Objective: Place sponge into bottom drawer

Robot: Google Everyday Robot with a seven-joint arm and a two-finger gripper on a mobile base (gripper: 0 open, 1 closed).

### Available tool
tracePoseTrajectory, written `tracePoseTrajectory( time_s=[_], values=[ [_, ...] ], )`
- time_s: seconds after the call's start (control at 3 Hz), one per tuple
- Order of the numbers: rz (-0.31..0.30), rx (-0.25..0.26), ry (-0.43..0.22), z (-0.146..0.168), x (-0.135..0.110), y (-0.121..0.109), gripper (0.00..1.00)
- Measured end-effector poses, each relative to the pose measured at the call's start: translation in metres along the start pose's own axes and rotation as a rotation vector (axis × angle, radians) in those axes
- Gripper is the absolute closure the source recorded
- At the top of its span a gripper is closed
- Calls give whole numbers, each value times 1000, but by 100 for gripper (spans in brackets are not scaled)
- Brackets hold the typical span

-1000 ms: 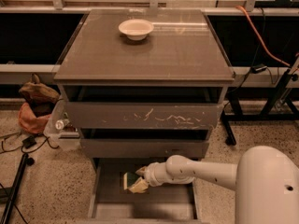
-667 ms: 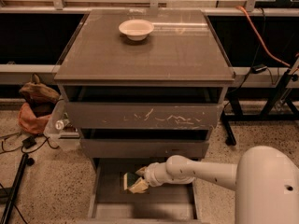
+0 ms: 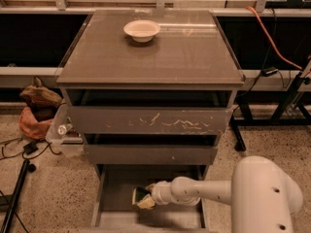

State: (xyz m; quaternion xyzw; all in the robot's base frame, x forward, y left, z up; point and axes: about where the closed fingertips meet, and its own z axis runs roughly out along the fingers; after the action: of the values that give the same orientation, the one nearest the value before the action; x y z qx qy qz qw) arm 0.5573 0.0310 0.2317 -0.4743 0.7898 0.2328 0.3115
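Next, I need to lower the sponge about 12 cm, and only then open my gripper and let the sponge go so that it rests near the middle of the bottom drawer's grey bottom (image 3: 146,197).
The bottom drawer (image 3: 116,188) is pulled out at the foot of the grey-brown cabinet, its flat grey floor showing. My gripper (image 3: 145,198) reaches into it from the right on a white arm (image 3: 204,191). It is shut on the sponge (image 3: 141,198), whose dark green face and pale yellow foam show at the fingertips, still well above the drawer floor. The fingers are mostly hidden behind the sponge.
A white bowl (image 3: 141,30) stands on the cabinet top (image 3: 155,57). The scratched-front drawer (image 3: 150,120) and the plain middle drawer (image 3: 150,154) overhang the open one. A red-brown bag (image 3: 36,110), cables and a black stand leg (image 3: 12,198) lie left. A black frame stands right.
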Motion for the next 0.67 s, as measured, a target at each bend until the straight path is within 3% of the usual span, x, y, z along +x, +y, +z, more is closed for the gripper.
tracePoseTrajectory(
  time_s=[0.33, 0.67],
  values=[
    [39, 124, 45, 31, 42, -23, 100],
    [60, 191, 74, 54, 69, -42, 100]
  ],
)
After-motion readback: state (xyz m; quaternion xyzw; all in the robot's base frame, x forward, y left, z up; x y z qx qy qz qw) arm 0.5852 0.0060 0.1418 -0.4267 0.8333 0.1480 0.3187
